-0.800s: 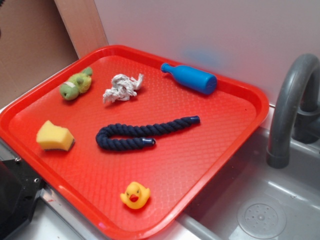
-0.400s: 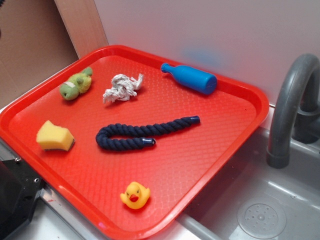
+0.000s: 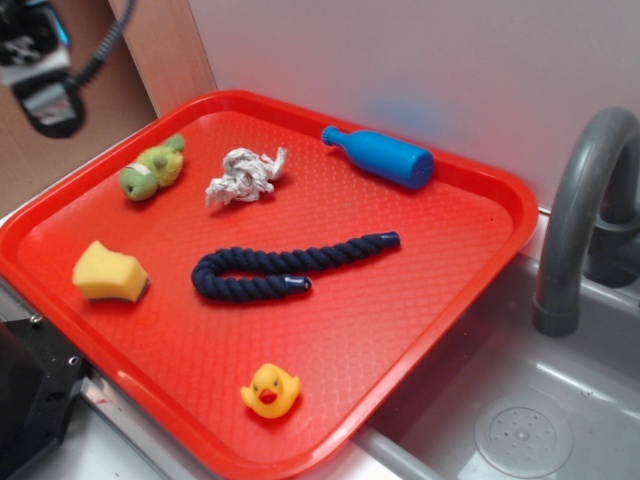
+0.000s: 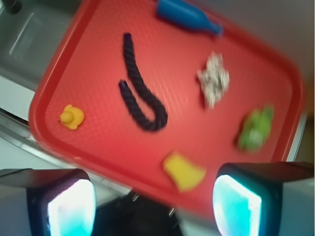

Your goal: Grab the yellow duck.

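Observation:
Next, the gripper moves to the yellow duck near the red tray's front edge and closes around the duck's body (image 3: 277,402) (image 4: 74,116), just under the duck's head.
The yellow duck (image 3: 270,390) is small and glossy with an orange-red beak, and it sits near the front edge of the red tray (image 3: 420,300). My gripper (image 3: 46,108) hangs blurred at the top left of the exterior view, high above the tray's far left corner and well away from the duck. In the wrist view the duck (image 4: 72,117) lies at the left side of the tray (image 4: 98,44). My gripper (image 4: 153,206) is open, its two pads wide apart with nothing between them.
On the tray lie a yellow sponge (image 3: 108,272), a green plush toy (image 3: 152,168), a crumpled piece of white paper (image 3: 244,175), a dark blue rope (image 3: 290,265) and a blue bottle (image 3: 380,156). A grey faucet (image 3: 585,220) and sink (image 3: 520,420) are at the right. A black object (image 3: 30,390) sits at the front left.
My gripper has come into the exterior view at the top left; it was out of frame before. Nothing on the tray has moved.

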`<control>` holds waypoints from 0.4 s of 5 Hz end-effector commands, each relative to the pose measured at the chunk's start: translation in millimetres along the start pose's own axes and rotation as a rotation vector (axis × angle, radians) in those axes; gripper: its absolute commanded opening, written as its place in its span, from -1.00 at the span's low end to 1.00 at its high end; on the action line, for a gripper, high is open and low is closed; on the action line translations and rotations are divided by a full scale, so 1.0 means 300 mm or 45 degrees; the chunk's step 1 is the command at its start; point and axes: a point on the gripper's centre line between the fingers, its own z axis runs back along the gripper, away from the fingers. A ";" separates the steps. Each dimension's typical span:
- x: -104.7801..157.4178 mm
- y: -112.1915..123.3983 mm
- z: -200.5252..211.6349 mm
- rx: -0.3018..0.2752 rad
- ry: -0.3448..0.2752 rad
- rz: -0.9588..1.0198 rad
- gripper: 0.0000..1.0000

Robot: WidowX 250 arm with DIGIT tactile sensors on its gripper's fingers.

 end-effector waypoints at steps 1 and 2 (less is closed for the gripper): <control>0.070 -0.169 -0.105 0.035 0.084 -0.675 1.00; 0.042 -0.227 -0.172 -0.037 0.148 -1.012 1.00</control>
